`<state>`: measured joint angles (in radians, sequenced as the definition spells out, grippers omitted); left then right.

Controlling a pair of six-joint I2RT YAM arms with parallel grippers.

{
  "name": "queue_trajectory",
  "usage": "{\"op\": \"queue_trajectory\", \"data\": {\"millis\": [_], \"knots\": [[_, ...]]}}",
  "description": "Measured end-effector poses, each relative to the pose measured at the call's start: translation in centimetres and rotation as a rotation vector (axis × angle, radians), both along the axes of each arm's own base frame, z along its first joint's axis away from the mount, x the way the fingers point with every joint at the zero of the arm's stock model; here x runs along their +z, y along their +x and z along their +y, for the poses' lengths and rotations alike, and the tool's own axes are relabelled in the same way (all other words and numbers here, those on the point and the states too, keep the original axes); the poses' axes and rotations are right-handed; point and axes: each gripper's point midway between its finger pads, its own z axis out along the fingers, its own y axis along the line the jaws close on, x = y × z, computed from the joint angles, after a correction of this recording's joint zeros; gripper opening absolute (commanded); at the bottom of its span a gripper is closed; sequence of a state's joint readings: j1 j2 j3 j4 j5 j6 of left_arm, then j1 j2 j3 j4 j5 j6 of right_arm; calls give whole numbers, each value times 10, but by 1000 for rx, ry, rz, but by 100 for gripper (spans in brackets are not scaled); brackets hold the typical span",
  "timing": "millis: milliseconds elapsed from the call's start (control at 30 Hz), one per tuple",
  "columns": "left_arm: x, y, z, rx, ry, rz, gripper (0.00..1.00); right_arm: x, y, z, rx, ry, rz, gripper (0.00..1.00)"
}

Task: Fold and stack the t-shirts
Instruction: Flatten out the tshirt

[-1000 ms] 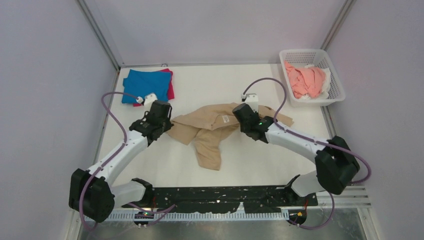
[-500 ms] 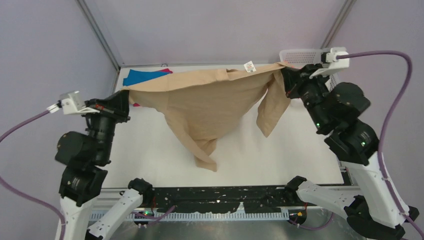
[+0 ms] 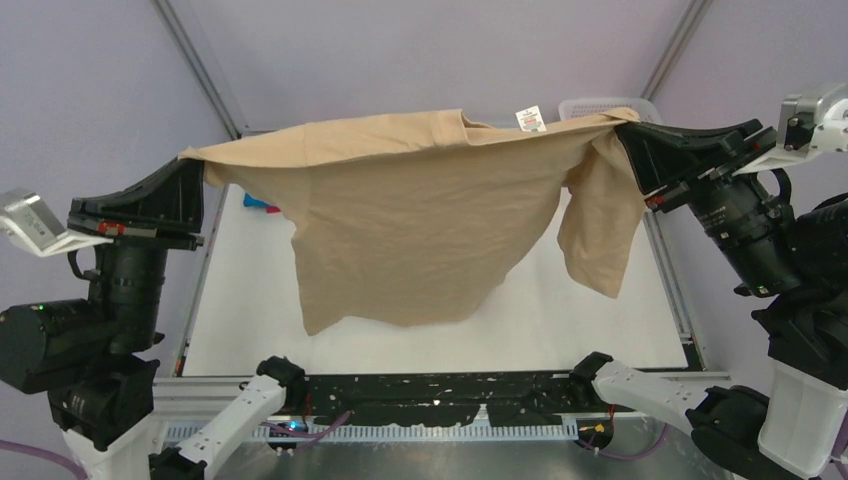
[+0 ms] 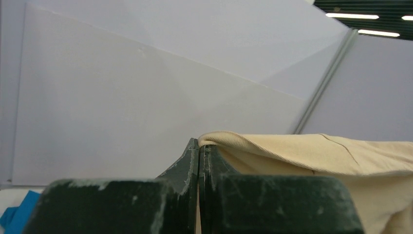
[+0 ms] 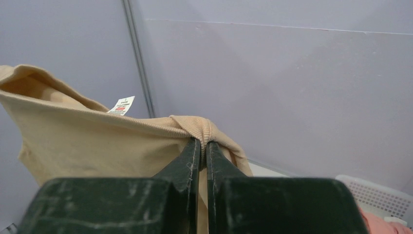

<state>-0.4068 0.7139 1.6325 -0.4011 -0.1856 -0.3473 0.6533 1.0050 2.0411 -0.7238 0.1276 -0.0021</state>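
Observation:
The robot's right gripper needs to lower the tan t-shirt first, then release it on the white table (image 3: 456,238) between the blue shirt and the basket.
The large tan t-shirt (image 3: 420,220) hangs spread in the air high above the table, held at its two upper ends. My left gripper (image 3: 198,170) is shut on its left end; in the left wrist view (image 4: 199,145) the cloth (image 4: 311,153) folds over the closed jaws. My right gripper (image 3: 626,132) is shut on its right end, the ribbed edge (image 5: 202,129) pinched at the fingertips (image 5: 203,142). A sleeve (image 3: 600,235) dangles on the right and a white tag (image 3: 529,118) shows at the collar. A sliver of the blue shirt (image 3: 258,203) shows at the back left; a bit of the magenta one shows beside it.
The white mesh basket (image 3: 590,106) stands at the back right, mostly behind the hanging shirt; its rim and salmon-pink cloth (image 5: 384,224) show in the right wrist view. The white table (image 3: 560,320) lies below. Both arms stand tall at the table's sides.

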Motion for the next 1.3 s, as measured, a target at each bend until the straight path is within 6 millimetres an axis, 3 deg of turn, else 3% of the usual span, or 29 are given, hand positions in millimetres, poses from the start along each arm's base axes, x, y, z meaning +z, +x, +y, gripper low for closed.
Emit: {"op": "queue_trajectory", "data": {"millis": [67,167,300,467,533,600,700,833,933,1000,1133,1233,1300], "knots": [[-5,29,-2,55,11,55,0,-2,15,1,-48,-21,13,6],[-23,87,-9,147,53,166,0,-15,58,7,-160,-79,63,6],[-65,175,-18,251,140,328,0,-47,124,11,-284,-148,140,6],[-121,278,-29,250,217,503,0,-107,222,13,-401,-261,240,6],[-120,307,-31,234,217,520,0,-113,252,17,-421,-284,249,6],[-103,322,-31,217,201,494,0,-101,275,20,-437,-276,220,6],[-66,319,-31,194,177,408,0,-68,289,19,-455,-234,134,6],[-26,284,-28,168,159,305,0,-27,266,10,-453,-182,29,6],[-20,254,-29,137,181,258,0,-15,233,0,-442,-196,-23,7],[-29,240,-29,129,219,236,0,-18,212,-3,-416,-247,-46,7],[-95,230,-35,90,335,267,0,-59,182,-3,-349,-426,-38,7],[-187,231,-48,2,399,379,0,-122,174,3,-267,-551,45,7],[-253,228,-59,-73,419,475,0,-179,174,10,-199,-612,146,7]]}}
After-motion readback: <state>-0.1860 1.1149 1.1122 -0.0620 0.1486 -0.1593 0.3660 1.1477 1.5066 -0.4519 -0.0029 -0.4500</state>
